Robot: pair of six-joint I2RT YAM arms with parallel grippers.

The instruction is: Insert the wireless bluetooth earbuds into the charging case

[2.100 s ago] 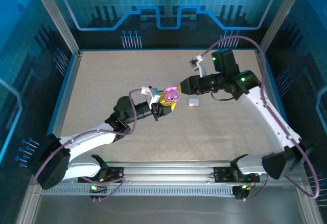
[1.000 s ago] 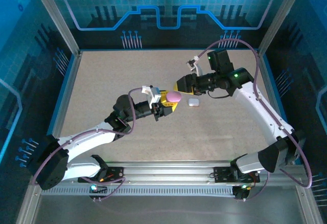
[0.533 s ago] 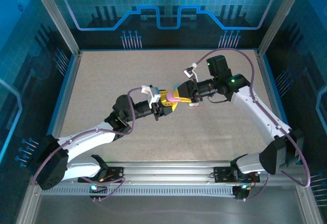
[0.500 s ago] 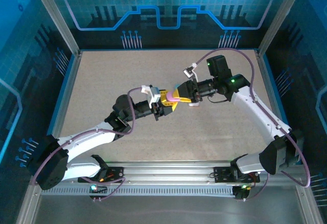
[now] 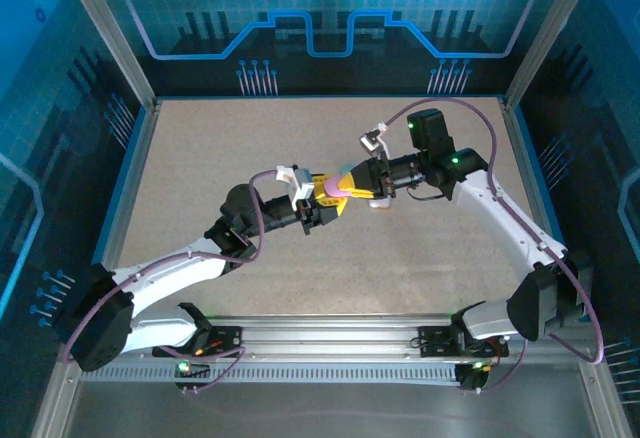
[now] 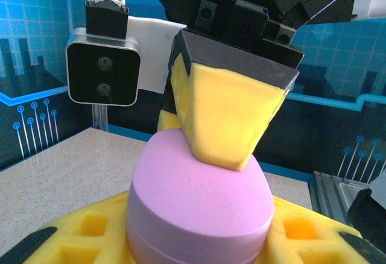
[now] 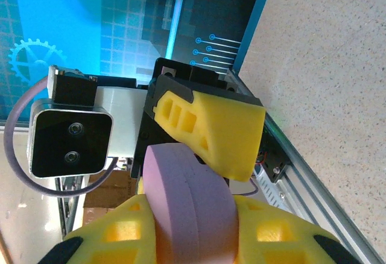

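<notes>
The robot's right gripper needs to set the purple charging case down on the speckled table (image 5: 354,225) next to the small white case, toward the rail.
A closed purple charging case (image 5: 336,187) hangs above the middle of the table, held from both sides. My left gripper (image 5: 328,200) is shut on it; in the left wrist view the case (image 6: 199,204) sits between my yellow pads (image 6: 78,243). My right gripper (image 5: 347,182) is shut on the same case (image 7: 193,210), whose faces press against its yellow pads (image 7: 283,234). One right finger (image 6: 223,119) rests on the case's top in the left wrist view. The seam of the case is shut. The earbuds are hidden.
A small white case (image 5: 381,203) lies on the table just under my right gripper, mostly covered by it. Blue walls and metal posts (image 5: 120,68) ring the speckled table (image 5: 220,148). The arm bases sit on the rail (image 5: 330,338) at the near edge.
The purple case's lid went from open to shut. My right gripper moved down a little at the purple case and closed on it. The left arm stayed still.
</notes>
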